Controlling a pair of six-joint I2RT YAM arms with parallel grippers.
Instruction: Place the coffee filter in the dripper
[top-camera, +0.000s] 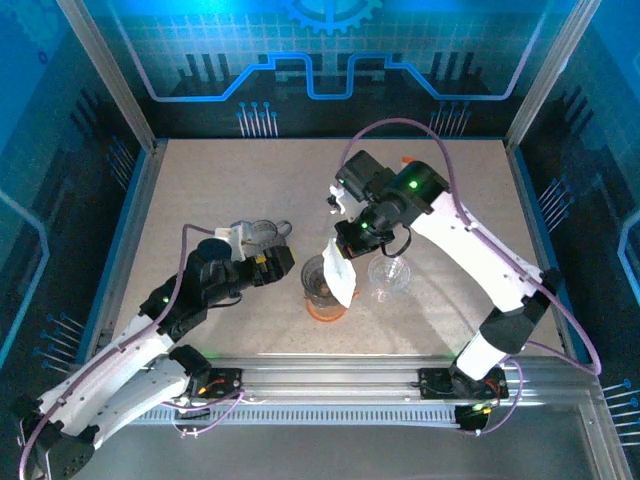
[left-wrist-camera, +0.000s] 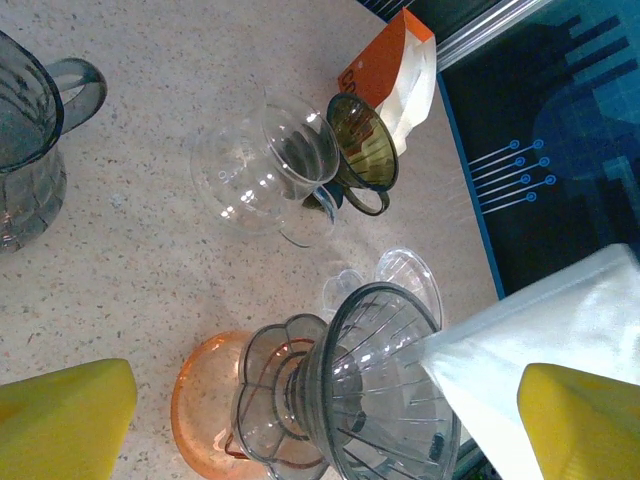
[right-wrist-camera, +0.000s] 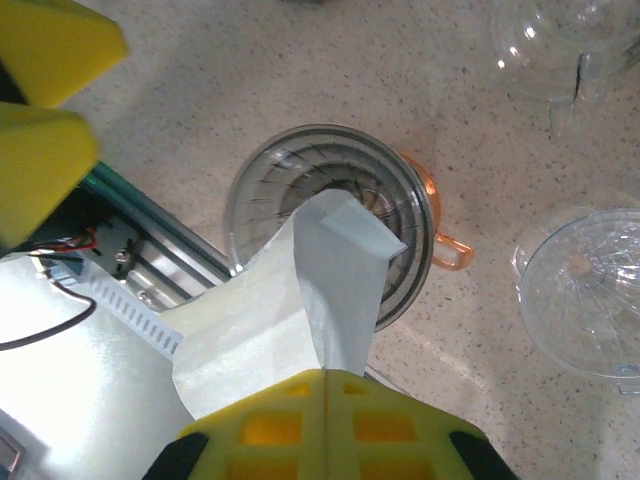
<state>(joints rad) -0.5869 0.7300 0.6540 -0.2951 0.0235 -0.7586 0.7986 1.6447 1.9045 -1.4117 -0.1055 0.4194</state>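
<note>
Next, my right gripper needs to lower the coffee filter into the opening of the smoky dripper (top-camera: 321, 274) (right-wrist-camera: 326, 222) above the orange cup before releasing it. The filter is still held above the dripper's opening.
The dripper (top-camera: 318, 288) is a smoky ribbed cone standing on an orange cup (right-wrist-camera: 452, 250) near the table's front middle. A white paper coffee filter (right-wrist-camera: 300, 310) hangs from my right gripper (right-wrist-camera: 327, 385), which is shut on its upper edge. The filter (left-wrist-camera: 540, 340) slants down and its lower corner reaches over the rim into the mouth of the dripper (left-wrist-camera: 385, 390). My right gripper (top-camera: 350, 238) hovers just above and behind the cone. My left gripper (top-camera: 282, 265) stands open just left of the dripper, its yellow fingers (left-wrist-camera: 65, 415) holding nothing.
A clear glass server (left-wrist-camera: 265, 175), a small dark cup (left-wrist-camera: 362, 142) and an orange filter packet (left-wrist-camera: 385, 70) lie beyond the dripper. A grey pitcher (top-camera: 258, 236) sits behind my left gripper. A second clear dripper (top-camera: 388, 276) stands right of the cone. The metal rail (top-camera: 330, 380) runs along the front edge.
</note>
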